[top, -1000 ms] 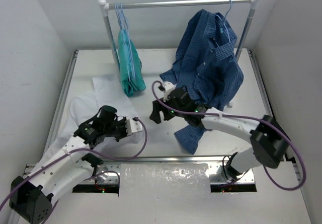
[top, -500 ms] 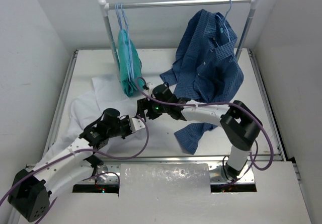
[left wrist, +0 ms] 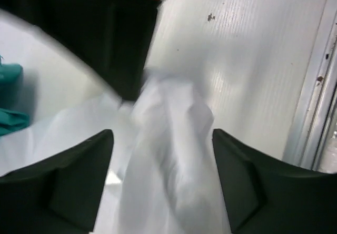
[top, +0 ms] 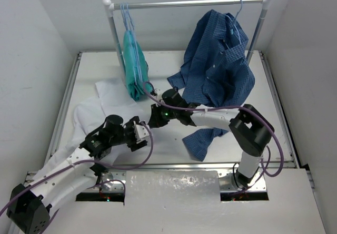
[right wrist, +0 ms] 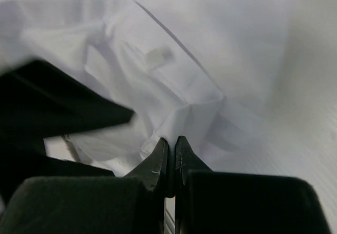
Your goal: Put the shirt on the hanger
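Observation:
The robot's right gripper pinches a bunched fold of the white shirt (right wrist: 211, 91), so it should stay shut, pull to the right and spread the shirt out before letting go and fetching a hanger.
The white shirt (top: 97, 107) lies crumpled on the left of the table. My right gripper (top: 151, 119) reaches across to its near right edge and is shut on a pinched fold of the shirt (right wrist: 184, 50), right gripper (right wrist: 171, 139). Just beside it my left gripper (top: 141, 134) stands open, a ridge of the shirt (left wrist: 176, 150) lying loose between the jaws of the left gripper (left wrist: 162, 135). Pale-blue wire hangers (top: 126, 14) hang at the left end of the rail, above the teal garment.
A clothes rail (top: 184, 3) spans the back. A teal-green garment (top: 134, 71) hangs at its left. A dark blue checked shirt (top: 218, 60) hangs at its right on another hanger, its sleeve trailing onto the table (top: 174, 142). White walls enclose both sides.
My right arm swung left to the shirt's edge and shut on a fold. My left gripper, shut before, has opened and let go of the fabric.

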You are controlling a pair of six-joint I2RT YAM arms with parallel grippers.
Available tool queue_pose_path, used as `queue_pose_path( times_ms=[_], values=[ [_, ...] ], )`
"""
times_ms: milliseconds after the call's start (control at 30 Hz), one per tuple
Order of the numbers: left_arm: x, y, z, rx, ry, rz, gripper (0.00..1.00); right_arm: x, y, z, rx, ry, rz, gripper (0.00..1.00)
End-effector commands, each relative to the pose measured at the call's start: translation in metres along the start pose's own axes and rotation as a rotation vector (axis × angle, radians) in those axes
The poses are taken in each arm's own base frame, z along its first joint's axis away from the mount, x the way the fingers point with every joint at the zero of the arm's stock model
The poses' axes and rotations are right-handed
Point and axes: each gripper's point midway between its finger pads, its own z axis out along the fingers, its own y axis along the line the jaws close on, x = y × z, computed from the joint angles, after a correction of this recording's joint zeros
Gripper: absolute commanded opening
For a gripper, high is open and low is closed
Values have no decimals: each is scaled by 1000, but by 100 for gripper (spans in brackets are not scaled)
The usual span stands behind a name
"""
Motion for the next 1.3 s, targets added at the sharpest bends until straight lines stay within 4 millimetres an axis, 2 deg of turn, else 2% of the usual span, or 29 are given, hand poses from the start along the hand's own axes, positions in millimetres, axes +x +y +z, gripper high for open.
queue_pose_path(
  times_ms=[0,100,133,167,200,233,267,300,333,367,400,467,500,533,567,600,633,667,733,767,833,867,900,933,1000,1100,1133,1167,1267],
  values=[
    [-26,0,-11,22,-42,-19,76,7,-10,-23,31,-7,-71,0],
    [-43,14,-25,-28,-42,-37,82,28,-33,-45,132,34,-178,0],
    [-58,23,-32,-70,-67,-75,82,41,-50,-52,201,63,-200,0],
    [-65,39,-38,-153,-75,-106,85,44,-55,-64,234,70,-259,0],
    [-72,46,-42,-183,-85,-130,85,47,-61,-72,266,69,-285,0],
    [-87,53,-50,-206,-112,-156,85,61,-77,-80,330,88,-300,0],
    [-91,54,-50,-201,-111,-166,84,55,-75,-92,339,47,-350,0],
    [-99,60,-53,-219,-119,-179,82,68,-86,-100,377,54,-364,0],
    [-100,63,-54,-227,-113,-184,81,71,-88,-106,384,44,-388,0],
    [-96,65,-50,-229,-88,-191,81,60,-80,-116,375,-14,-441,0],
    [-91,67,-49,-235,-61,-170,81,72,-87,-122,386,-5,-457,0],
    [-64,67,-39,-229,48,-153,81,65,-83,-139,401,-62,-529,0],
    [-50,64,-35,-210,108,-104,80,73,-90,-146,425,-54,-548,0],
    [-34,59,-34,-183,178,-92,76,74,-91,-151,438,-56,-571,4],
    [-22,57,-30,-166,229,-85,76,81,-98,-159,465,-23,-611,21],
    [-11,63,-31,-210,271,-83,76,82,-100,-167,480,-16,-652,50],
    [-7,66,-31,-233,283,-82,76,90,-108,-177,517,40,-690,75],
    [-6,68,-31,-245,287,-79,77,88,-109,-182,536,48,-706,79],
    [-8,68,-27,-236,269,-65,79,66,-99,-191,555,-17,-729,87],
    [-10,67,-26,-224,260,-66,80,48,-82,-189,509,-91,-729,94],
    [-14,61,-21,-189,236,-90,80,31,-58,-179,392,-169,-697,96],
    [-14,60,-19,-181,234,-104,80,21,-39,-170,300,-221,-657,96],
    [-16,59,-17,-182,225,-127,80,19,-13,-160,163,-217,-641,94],
    [-16,58,-17,-182,223,-138,80,29,-15,-141,120,-140,-592,93],
    [-16,56,-17,-181,218,-158,80,32,-5,-126,33,-76,-568,87],
    [-13,52,-17,-174,217,-185,81,43,-28,-103,33,-19,-480,87],
    [-12,50,-16,-172,215,-191,82,29,-27,-97,14,-81,-448,87],
    [-9,48,-14,-166,217,-187,83,33,-38,-90,21,-73,-402,87],
    [-8,52,-10,-187,211,-194,84,22,-63,-84,98,-76,-314,84]
  ],
)
